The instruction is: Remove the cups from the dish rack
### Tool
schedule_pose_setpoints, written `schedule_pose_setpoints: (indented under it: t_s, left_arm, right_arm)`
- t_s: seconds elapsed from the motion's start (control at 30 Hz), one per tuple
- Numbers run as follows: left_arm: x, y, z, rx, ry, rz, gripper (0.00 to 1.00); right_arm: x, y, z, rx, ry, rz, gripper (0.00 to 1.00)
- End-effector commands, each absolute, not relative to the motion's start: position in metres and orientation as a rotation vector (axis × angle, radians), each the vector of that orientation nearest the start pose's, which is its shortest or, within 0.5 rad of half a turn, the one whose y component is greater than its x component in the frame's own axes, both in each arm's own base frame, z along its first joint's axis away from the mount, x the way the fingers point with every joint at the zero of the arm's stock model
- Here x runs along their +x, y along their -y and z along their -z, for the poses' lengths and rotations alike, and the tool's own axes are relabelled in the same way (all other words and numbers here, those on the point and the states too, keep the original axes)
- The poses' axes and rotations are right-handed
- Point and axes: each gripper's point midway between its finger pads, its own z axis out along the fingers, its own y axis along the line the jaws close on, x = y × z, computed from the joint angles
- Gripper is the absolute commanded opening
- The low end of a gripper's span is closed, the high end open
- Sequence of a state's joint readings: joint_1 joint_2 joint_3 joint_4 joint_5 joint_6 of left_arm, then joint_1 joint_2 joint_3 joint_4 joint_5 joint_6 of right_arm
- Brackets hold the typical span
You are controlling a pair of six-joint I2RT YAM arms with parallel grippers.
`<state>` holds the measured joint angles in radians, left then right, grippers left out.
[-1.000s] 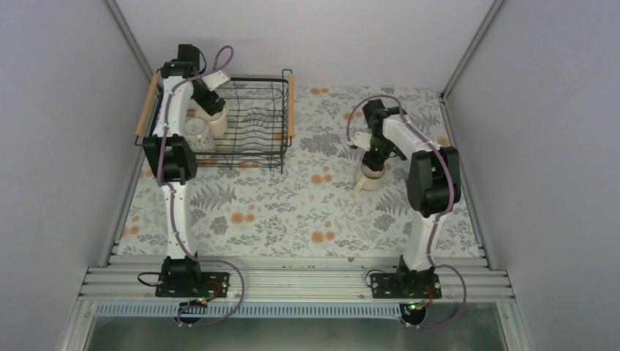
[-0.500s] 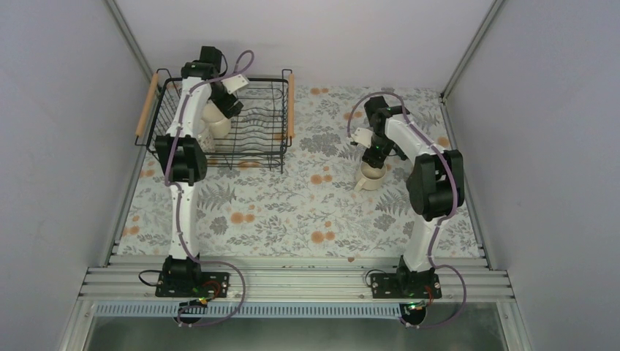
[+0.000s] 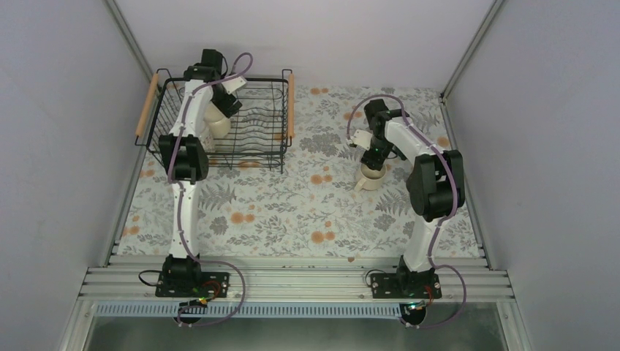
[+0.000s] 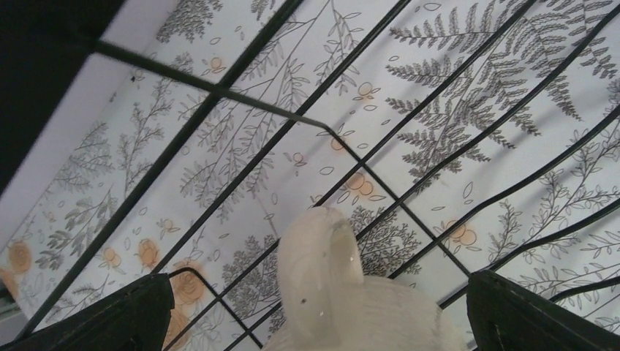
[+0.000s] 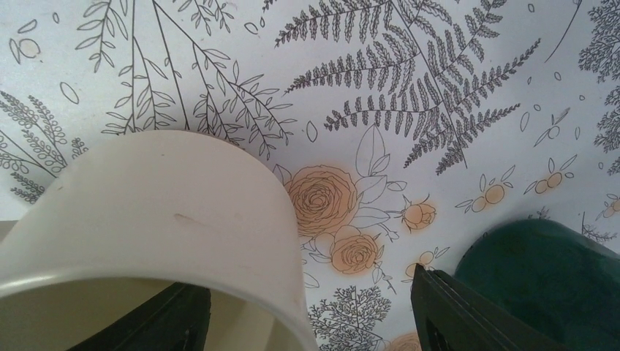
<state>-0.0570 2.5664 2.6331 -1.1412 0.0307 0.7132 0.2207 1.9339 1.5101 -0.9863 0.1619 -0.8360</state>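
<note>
My left gripper's fingers are already wide open over the cream mug, so next I should close them and pinch the mug's upturned handle (image 4: 313,267), leaving the body clear for my right gripper.
The black wire dish rack (image 3: 259,150) stands at the back left. My left gripper (image 3: 224,108) reaches into it and is wide open over the wide cream mug (image 3: 215,123). In the left wrist view the mug's handle (image 4: 322,256) points away between my fingers, above the rack's floor wires (image 4: 219,91). A white mug (image 3: 205,137) shows partly behind the left arm. My right gripper (image 3: 374,155) hangs open over the beige mug (image 3: 371,176), which stands on the cloth. One finger (image 5: 157,322) is inside its rim (image 5: 146,219), the other outside. A dark green mug (image 5: 545,274) stands just right of it.
The rack's two wooden handles (image 3: 146,108) (image 3: 291,110) run along its left and right sides. The flowered tablecloth (image 3: 292,212) covers the table. Grey walls close in on the left, back and right. The dark grey-black mug is out of view.
The left arm has swung its elbow and wrist to the right and slightly forward over the rack, and its gripper is now over the cream mug without holding it. The right arm has barely moved.
</note>
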Motion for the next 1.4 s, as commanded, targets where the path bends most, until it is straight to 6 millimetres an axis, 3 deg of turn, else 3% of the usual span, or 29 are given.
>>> schedule_pose_setpoints:
  t_s: [0.0,0.33,0.5,0.67,0.83,0.9,0.97,1.23,1.37]
  left_arm:
    - [0.595,0.056,-0.096,1.038,-2.482,-0.105,0.98]
    - [0.560,0.068,-0.054,1.141,-2.619,0.043,0.68]
    - [0.552,0.071,-0.057,1.147,-2.635,0.071,0.34]
    - [0.549,0.060,-0.053,1.157,-2.670,0.004,0.27]
    - [0.545,0.055,-0.049,1.186,-2.696,-0.035,0.29]
    - [0.542,0.055,-0.052,1.201,-2.696,-0.047,0.53]
    - [0.542,0.055,-0.058,1.214,-2.687,-0.077,0.62]
    - [0.538,0.046,-0.093,1.268,-2.633,-0.196,0.63]
    - [0.534,0.036,-0.102,1.306,-2.631,-0.277,0.61]
  right_arm:
    - [0.401,-0.063,-0.080,-1.460,-2.601,0.280,0.71]
    - [0.398,-0.063,-0.079,-1.459,-2.622,0.270,0.68]
    - [0.396,-0.063,-0.081,-1.460,-2.624,0.267,0.66]
    - [0.392,-0.066,-0.085,-1.457,-2.625,0.240,0.66]
    - [0.388,-0.065,-0.086,-1.458,-2.626,0.239,0.66]
    - [0.386,-0.065,-0.084,-1.466,-2.631,0.237,0.67]
    - [0.384,-0.064,-0.082,-1.469,-2.636,0.241,0.67]
    - [0.379,-0.064,-0.075,-1.484,-2.645,0.224,0.67]
    - [0.378,-0.064,-0.071,-1.488,-2.647,0.219,0.66]
